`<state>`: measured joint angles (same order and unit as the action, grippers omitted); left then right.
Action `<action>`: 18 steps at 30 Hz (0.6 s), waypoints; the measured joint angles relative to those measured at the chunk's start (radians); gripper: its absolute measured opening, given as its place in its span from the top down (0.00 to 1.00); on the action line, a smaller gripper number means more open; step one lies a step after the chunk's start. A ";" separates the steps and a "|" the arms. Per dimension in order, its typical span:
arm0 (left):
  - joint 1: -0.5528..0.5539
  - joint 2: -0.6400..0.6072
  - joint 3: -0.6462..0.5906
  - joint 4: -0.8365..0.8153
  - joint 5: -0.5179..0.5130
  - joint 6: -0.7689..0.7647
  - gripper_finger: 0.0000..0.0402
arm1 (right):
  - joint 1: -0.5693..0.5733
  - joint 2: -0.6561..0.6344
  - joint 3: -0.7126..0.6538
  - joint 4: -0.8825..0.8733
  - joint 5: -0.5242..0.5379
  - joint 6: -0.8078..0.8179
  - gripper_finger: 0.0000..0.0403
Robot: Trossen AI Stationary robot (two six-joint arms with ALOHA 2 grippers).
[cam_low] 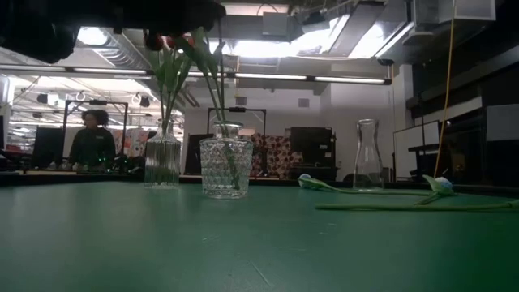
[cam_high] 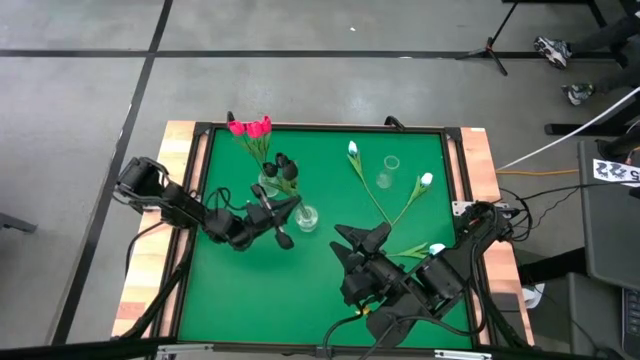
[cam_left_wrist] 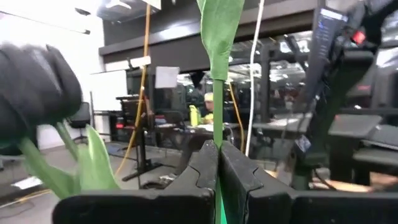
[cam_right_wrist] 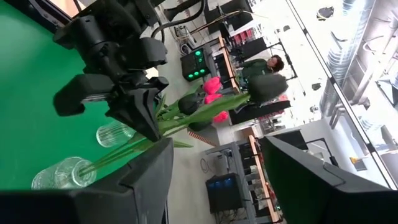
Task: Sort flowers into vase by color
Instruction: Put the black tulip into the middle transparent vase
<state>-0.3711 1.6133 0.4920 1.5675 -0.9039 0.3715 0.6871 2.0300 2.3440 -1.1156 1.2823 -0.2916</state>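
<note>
My left gripper will let go of the black flower inside the cut-glass vase [cam_high: 306, 217], near the ribbed vase of pink flowers.
My left gripper [cam_high: 286, 212] is shut on the green stem of a black flower [cam_high: 287, 168] above the cut-glass vase [cam_low: 225, 169]. A second black head [cam_left_wrist: 31, 93] shows beside it. Pink flowers [cam_high: 250, 128] stand in the ribbed vase [cam_low: 162, 158]. White flowers [cam_high: 352, 150] [cam_high: 427, 180] [cam_high: 437, 248] lie flat on the green mat. An empty clear carafe [cam_low: 367, 166] stands at the far right. My right gripper [cam_right_wrist: 214, 180] hangs open and raised over the mat's near right, looking toward the left arm. My left gripper pinches the black flower's stem [cam_left_wrist: 216, 134] between its two fingers, partway along its length, below a leaf. The fingers come roughly level from the table's left and lie across the stem. The stem stands nearly upright, and its lower part reaches into the cut-glass vase [cam_right_wrist: 62, 174].
The mat is framed by a dark rim and wooden borders [cam_high: 180, 180]. The right arm's body [cam_high: 420, 285] fills the near right corner. A person [cam_low: 93, 142] sits in the room beyond the table.
</note>
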 joint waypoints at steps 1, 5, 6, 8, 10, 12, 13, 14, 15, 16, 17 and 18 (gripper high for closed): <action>0.000 0.001 -0.004 0.000 0.017 -0.008 1.00 | 0.000 0.000 0.000 -0.003 0.000 0.000 0.39; 0.000 0.004 -0.005 -0.001 0.092 -0.033 1.00 | 0.000 0.000 0.000 -0.016 0.000 0.000 0.39; -0.001 0.007 -0.005 -0.003 0.092 -0.028 1.00 | 0.000 0.000 0.000 -0.016 0.000 0.000 0.39; 0.003 0.016 -0.005 -0.001 0.091 -0.026 1.00 | 0.000 0.001 0.000 -0.017 0.000 0.012 0.39; 0.007 0.028 -0.005 0.000 0.091 -0.030 1.00 | 0.000 0.001 0.000 -0.020 0.000 0.026 0.39; 0.015 0.042 -0.005 0.000 0.092 -0.032 1.00 | 0.000 0.001 0.000 -0.020 0.000 0.028 0.39; 0.021 0.049 -0.005 0.000 0.096 -0.041 1.00 | 0.001 0.001 0.000 -0.020 0.000 0.029 0.39; 0.026 0.057 -0.005 0.001 0.099 -0.055 1.00 | 0.001 0.001 0.000 -0.021 0.000 0.031 0.39; 0.029 0.064 -0.005 0.001 0.099 -0.061 1.00 | 0.001 0.001 0.000 -0.021 -0.001 0.033 0.39; 0.029 0.071 -0.005 0.000 0.098 -0.063 1.00 | 0.000 0.001 0.000 -0.020 -0.002 0.033 0.39; 0.029 0.077 -0.005 0.001 0.098 -0.061 1.00 | 0.000 0.001 0.000 -0.020 -0.004 0.034 0.39; 0.028 0.084 -0.005 0.001 0.100 -0.060 1.00 | 0.000 0.001 0.000 -0.020 -0.009 0.037 0.39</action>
<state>-0.3431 1.6972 0.4870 1.5681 -0.8044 0.3119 0.6868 2.0308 2.3440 -1.1359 1.2730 -0.2542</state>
